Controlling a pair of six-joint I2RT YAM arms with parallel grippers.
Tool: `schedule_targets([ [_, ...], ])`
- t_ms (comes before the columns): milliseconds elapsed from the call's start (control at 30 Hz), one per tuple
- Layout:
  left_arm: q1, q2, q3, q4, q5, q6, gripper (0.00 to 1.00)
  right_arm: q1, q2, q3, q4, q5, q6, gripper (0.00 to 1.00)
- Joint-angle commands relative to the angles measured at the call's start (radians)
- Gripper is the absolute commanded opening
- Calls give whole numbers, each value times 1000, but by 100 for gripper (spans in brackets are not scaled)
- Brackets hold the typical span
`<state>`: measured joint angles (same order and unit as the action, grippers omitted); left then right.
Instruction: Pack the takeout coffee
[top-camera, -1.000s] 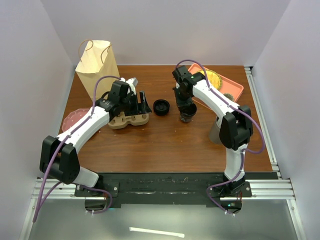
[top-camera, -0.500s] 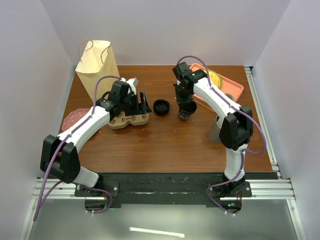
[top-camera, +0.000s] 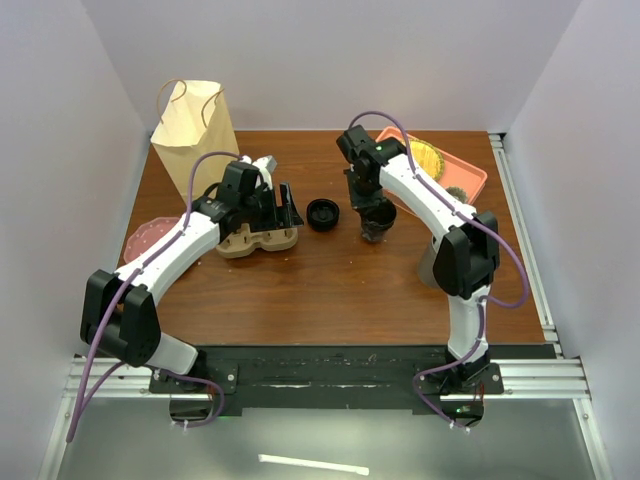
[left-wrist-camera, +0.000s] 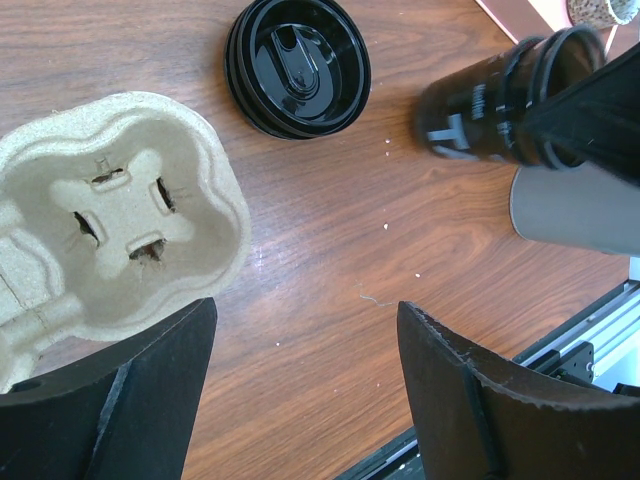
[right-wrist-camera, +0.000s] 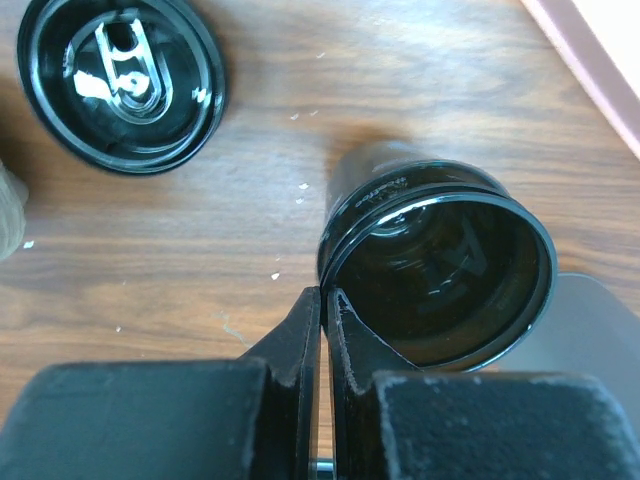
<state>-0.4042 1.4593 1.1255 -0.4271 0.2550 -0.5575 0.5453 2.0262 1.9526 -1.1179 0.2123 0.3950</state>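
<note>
Next, my right gripper sets the black plastic cup down on the bare wood (top-camera: 329, 290) between the round black lid and the near edge of the table.
Two nested open black plastic cups (top-camera: 376, 222) without a lid hang tilted just over the table, right of centre. My right gripper (top-camera: 368, 205) is shut on the inner cup's rim, one finger inside and one outside; the wrist view shows the cup (right-wrist-camera: 440, 265) pinched at the gripper (right-wrist-camera: 324, 295). A round black lid (top-camera: 322, 214) sits left of it, also in the left wrist view (left-wrist-camera: 297, 65) and right wrist view (right-wrist-camera: 120, 80); what is under it does not show. My left gripper (top-camera: 285, 205) is open and empty (left-wrist-camera: 305, 320) beside the tan pulp carrier (top-camera: 258, 238).
A brown paper bag (top-camera: 193, 130) stands at the back left. A pink tray (top-camera: 470, 175) holds food at the back right. A grey cup (top-camera: 430, 262) stands behind my right arm. A pink plate (top-camera: 150, 235) lies at the left edge.
My right wrist has risen a little with the inner cup held in it. My left arm has not moved.
</note>
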Motion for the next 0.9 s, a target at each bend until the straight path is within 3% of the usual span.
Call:
schedule_targets([
  [0, 2, 1, 10, 27, 6, -1, 78, 10, -15, -34, 39, -59, -7, 0],
  [600, 2, -11, 5, 21, 0, 2, 77, 10, 0, -27, 18, -14, -30, 0],
  [700, 2, -13, 5, 21, 0, 2, 77, 8, -10, -44, 32, -14, -30, 7],
  [867, 2, -13, 5, 21, 0, 1, 77, 8, -7, -43, 29, -17, -35, 1],
])
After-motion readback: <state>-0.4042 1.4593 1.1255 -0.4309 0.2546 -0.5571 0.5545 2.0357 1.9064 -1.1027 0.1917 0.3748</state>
